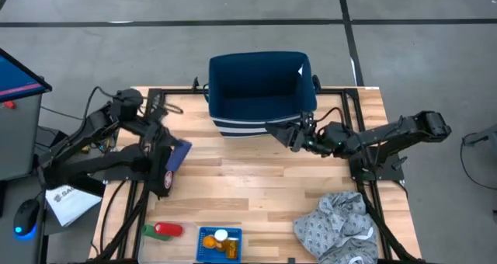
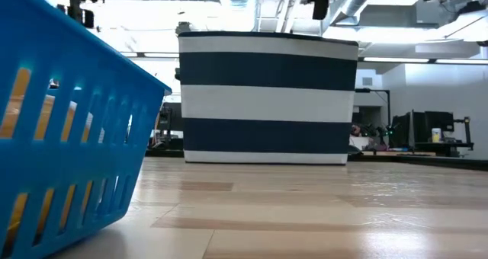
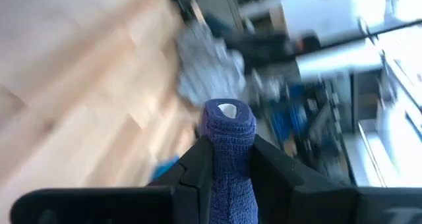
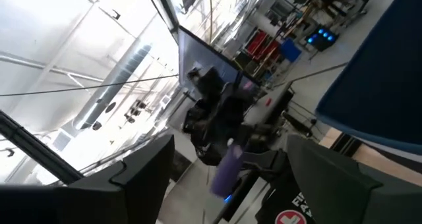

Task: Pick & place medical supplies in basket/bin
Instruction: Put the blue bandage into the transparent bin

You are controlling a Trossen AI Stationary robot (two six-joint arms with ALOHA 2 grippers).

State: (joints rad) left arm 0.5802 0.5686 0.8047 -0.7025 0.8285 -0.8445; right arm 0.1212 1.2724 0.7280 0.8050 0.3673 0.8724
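The robot's left gripper should release the purple-blue bandage roll between the red cylinder and the small bright-blue basket point(image 1: 187, 243).
My left gripper point(image 1: 175, 158) is over the table's left half, shut on a purple-blue bandage roll point(image 3: 227, 141), which also shows in the high view point(image 1: 180, 153). My right gripper point(image 1: 281, 132) is open and holds nothing; it hangs just in front of the navy white-striped tub point(image 1: 262, 89). The small bright-blue basket point(image 1: 220, 244) stands at the near edge and holds orange pill bottles, one white-capped point(image 1: 221, 236). A red cylinder point(image 1: 168, 230) and a green piece point(image 1: 147, 230) lie in a clear plastic bin to the left of the basket. My left gripper pinches the bandage roll between its two fingers point(image 3: 198, 165) by its long sides. The roll lies along the fingers, and its hollow end point(image 3: 226, 110) sticks out past the fingertips. It is lifted clear of the table, as the right wrist view shows point(image 4: 227, 170).
A crumpled grey patterned cloth point(image 1: 338, 225) lies at the near right corner. The tub stands at the far edge in the middle. Bare wood point(image 1: 241, 178) lies between the tub and the basket. In the low view the basket's wall point(image 2: 69, 137) fills the left side.
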